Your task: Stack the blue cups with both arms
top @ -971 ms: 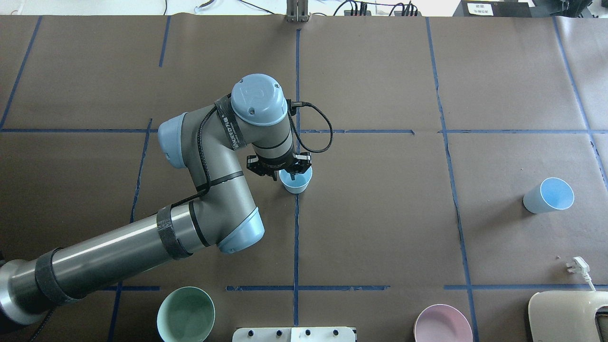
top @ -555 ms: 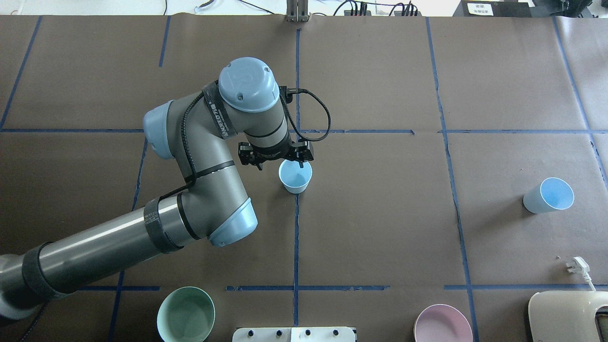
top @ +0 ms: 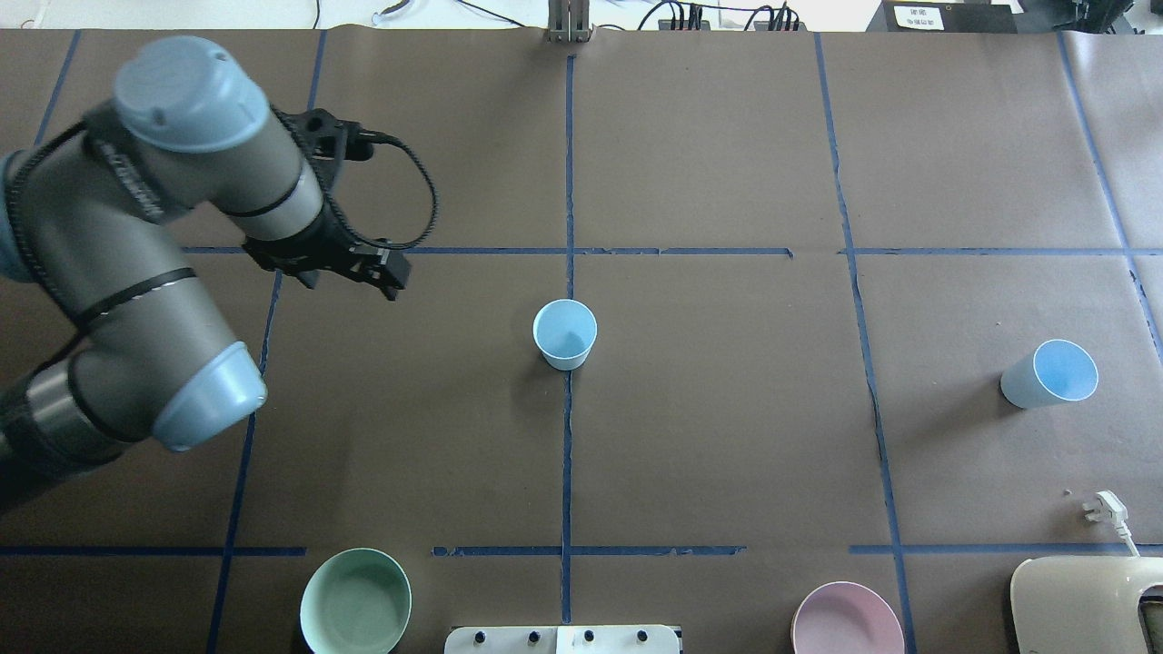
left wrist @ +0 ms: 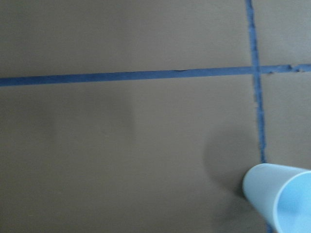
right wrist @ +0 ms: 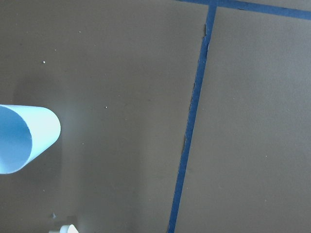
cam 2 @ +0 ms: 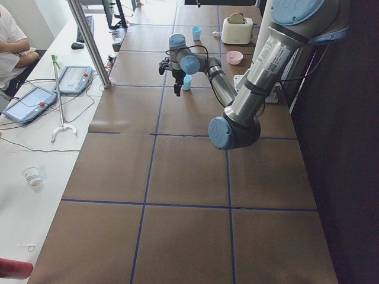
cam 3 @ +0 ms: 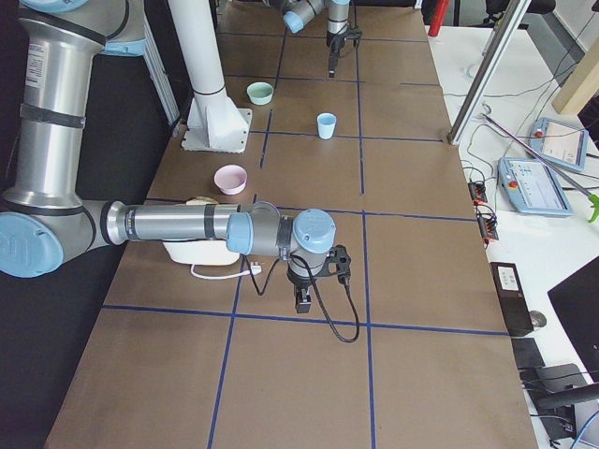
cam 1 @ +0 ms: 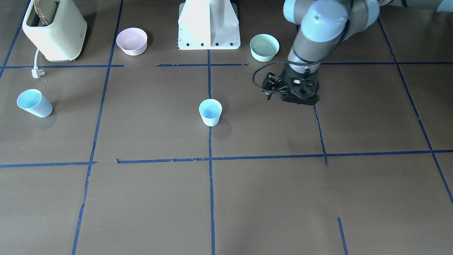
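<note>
The robot's right gripper should close on the second blue cup's rim (cam 1: 18,103) (right wrist: 31,147), close to the toaster's plug, on the side that faces away from the middle cup.
One blue cup (top: 564,333) stands upright at the table's middle on a blue tape line; it also shows in the front view (cam 1: 210,112) and at the left wrist view's lower right (left wrist: 279,199). My left gripper (top: 382,277) hangs empty well to the cup's left, raised off the table, and looks open; it also shows in the front view (cam 1: 297,99). The second blue cup (top: 1049,372) stands far right and at the right wrist view's left edge (right wrist: 24,138). My right gripper (cam 3: 302,299) shows only in the exterior right view, low over the table; I cannot tell whether it is open or shut.
A mint-green bowl (top: 355,601) and a pale pink bowl (top: 847,619) sit near the robot's edge, either side of the white pedestal (cam 1: 208,24). A cream toaster (top: 1086,604) with its plug (top: 1108,509) is at the near right corner.
My left gripper had a finger inside the middle cup's rim. It has let go and swung away to the left and up; the cup stays standing in place.
</note>
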Available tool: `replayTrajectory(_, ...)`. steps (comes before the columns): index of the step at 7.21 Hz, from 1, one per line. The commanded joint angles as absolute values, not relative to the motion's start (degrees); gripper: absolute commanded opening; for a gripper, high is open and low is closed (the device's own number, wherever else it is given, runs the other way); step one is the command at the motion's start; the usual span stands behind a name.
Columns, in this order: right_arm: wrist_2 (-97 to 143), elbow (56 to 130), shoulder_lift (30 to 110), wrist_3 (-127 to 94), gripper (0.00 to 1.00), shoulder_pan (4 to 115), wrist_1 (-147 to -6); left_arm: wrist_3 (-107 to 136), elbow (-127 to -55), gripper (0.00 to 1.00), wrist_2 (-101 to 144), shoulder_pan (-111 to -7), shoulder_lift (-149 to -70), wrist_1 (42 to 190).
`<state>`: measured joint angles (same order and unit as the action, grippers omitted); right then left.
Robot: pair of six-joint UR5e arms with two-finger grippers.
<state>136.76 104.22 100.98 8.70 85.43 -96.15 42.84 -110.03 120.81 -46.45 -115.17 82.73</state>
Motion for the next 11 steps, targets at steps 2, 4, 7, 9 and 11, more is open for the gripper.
replayTrajectory(2,136.7,104.3,98.3,8.5,1.00,85.4,-96.2,9.1,-114.5,1.00,130.0,-70.0,-93.3,82.0)
replayTrajectory(4,136.7,104.4,97.2,8.2,1.00,85.3,-96.1,-3.4,-111.6,1.00,132.5,-82.1,-85.6,82.3)
replayTrajectory(7,136.7,105.0,96.3,5.7,1.00,84.9,-96.1,-9.1,-106.4,1.00,135.4,-89.6,-74.8,83.5)
replayTrajectory(9,136.3,108.0,94.6,-3.5,1.00,81.1,-96.0,-10.2,-106.0,1.00,135.4,-90.3,-74.5,84.8)
replayTrajectory(11,136.3,109.2,94.5,-13.9,1.00,76.0,-88.5,-10.1,-106.3,1.00,135.4,-90.3,-74.6,84.8)
